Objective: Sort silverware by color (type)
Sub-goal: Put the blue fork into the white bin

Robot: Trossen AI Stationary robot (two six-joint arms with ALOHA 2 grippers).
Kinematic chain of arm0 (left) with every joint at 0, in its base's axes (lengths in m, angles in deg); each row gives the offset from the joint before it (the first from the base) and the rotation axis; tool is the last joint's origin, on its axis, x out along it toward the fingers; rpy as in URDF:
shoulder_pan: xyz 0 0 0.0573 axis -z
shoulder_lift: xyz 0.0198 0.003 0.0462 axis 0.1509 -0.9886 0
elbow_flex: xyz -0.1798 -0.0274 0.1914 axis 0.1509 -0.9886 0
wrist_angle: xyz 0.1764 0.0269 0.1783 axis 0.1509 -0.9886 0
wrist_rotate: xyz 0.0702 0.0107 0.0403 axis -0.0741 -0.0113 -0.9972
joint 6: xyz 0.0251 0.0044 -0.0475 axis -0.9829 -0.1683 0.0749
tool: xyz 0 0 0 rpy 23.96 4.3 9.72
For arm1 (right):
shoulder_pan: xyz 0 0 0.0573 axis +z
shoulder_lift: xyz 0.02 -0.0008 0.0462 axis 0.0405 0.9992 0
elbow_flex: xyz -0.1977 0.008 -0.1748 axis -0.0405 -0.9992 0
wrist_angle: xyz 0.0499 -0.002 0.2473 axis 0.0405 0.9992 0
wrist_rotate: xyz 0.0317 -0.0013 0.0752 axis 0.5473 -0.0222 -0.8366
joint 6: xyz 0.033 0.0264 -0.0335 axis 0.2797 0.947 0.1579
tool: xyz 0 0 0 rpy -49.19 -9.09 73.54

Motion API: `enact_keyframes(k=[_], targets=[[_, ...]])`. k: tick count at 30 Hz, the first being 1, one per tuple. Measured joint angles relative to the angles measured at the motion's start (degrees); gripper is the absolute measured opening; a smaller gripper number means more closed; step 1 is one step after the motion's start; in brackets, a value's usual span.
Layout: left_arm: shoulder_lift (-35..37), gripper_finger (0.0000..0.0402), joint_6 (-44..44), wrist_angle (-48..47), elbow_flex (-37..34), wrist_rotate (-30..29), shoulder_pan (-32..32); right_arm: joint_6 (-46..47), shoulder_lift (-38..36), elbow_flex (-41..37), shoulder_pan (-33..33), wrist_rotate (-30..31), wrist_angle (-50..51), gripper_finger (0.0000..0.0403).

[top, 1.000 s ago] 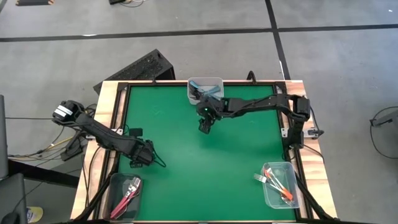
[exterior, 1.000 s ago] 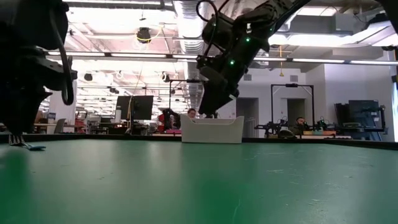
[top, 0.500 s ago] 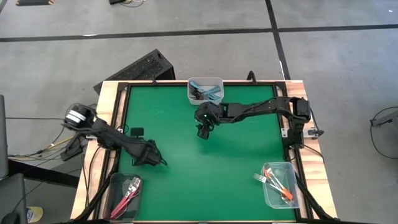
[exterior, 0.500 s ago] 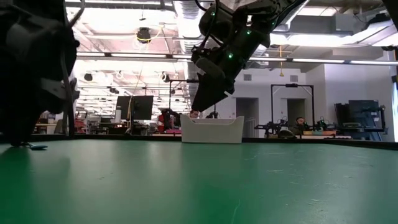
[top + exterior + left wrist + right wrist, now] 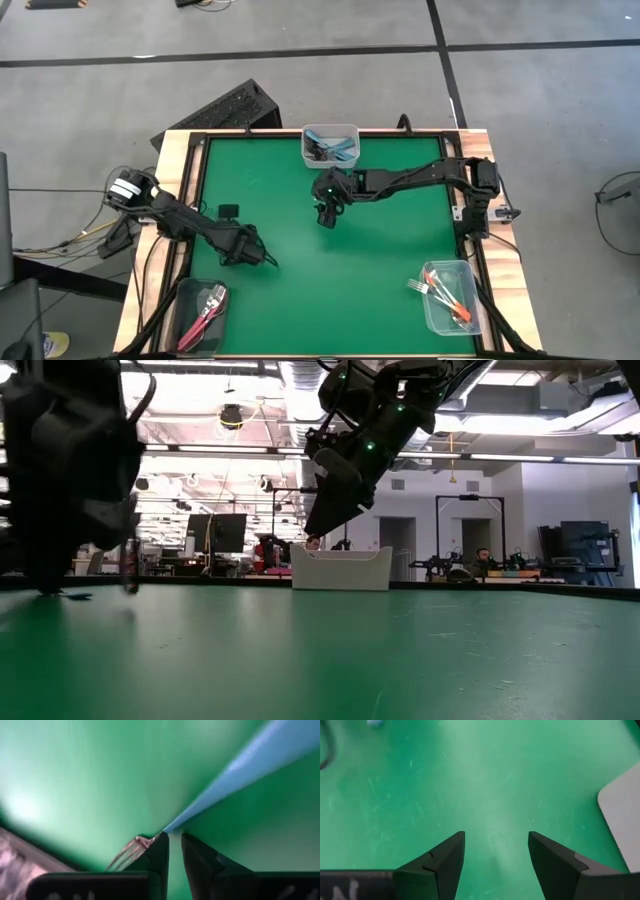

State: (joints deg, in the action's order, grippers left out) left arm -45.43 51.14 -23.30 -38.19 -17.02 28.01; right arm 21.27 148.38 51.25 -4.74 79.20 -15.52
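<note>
Next, I open my left gripper, as the light blue fork slants across its fingers, and pinch the fork's neck (image 5: 166, 830) in line before my right gripper takes its handle.
My left gripper (image 5: 247, 252) is low over the green table near its left side, shut on a light blue fork (image 5: 240, 765), which also shows at table level in the low view (image 5: 75, 596). My right gripper (image 5: 328, 208) is open and empty, above the table's middle, just near of the far container (image 5: 330, 145) that holds blue-handled forks. A container (image 5: 205, 312) at the near left holds pink-red forks. A container (image 5: 450, 295) at the near right holds orange forks. My left gripper pinches the fork between its two fingertips at the neck (image 5: 167, 829), where the blue handle meets the metal tines (image 5: 127, 856). The fingers come from above and lie across the fork. The fork lies about level, close over the table; whether it touches I cannot tell.
A raised black frame (image 5: 170, 190) runs round the green mat. A black box (image 5: 225, 110) stands behind the far left corner. The mat between the three containers is bare green (image 5: 380, 260).
My left gripper has gone down a little and slightly toward the table's right edge, and holds the blue fork low over the table. My right gripper has drawn a little toward the near edge, away from the far container, staying open.
</note>
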Motion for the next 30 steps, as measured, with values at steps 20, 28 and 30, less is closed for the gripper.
enact_keyframes(k=[20,28,30], targets=[[0.9,0.0002,-9.5,10.3,11.3,0.5,0.3,0.1,-9.0,0.1,2.2,0.0,5.0,0.0244],[10.3,0.0004,-7.2,12.4,5.7,-8.5,0.8,2.4,-12.9,-3.5,2.7,-0.1,4.3,0.0244],[13.1,0.001,-7.7,16.0,2.0,-8.6,0.0,3.3,-14.0,-5.4,3.0,-0.1,4.0,0.0244]])
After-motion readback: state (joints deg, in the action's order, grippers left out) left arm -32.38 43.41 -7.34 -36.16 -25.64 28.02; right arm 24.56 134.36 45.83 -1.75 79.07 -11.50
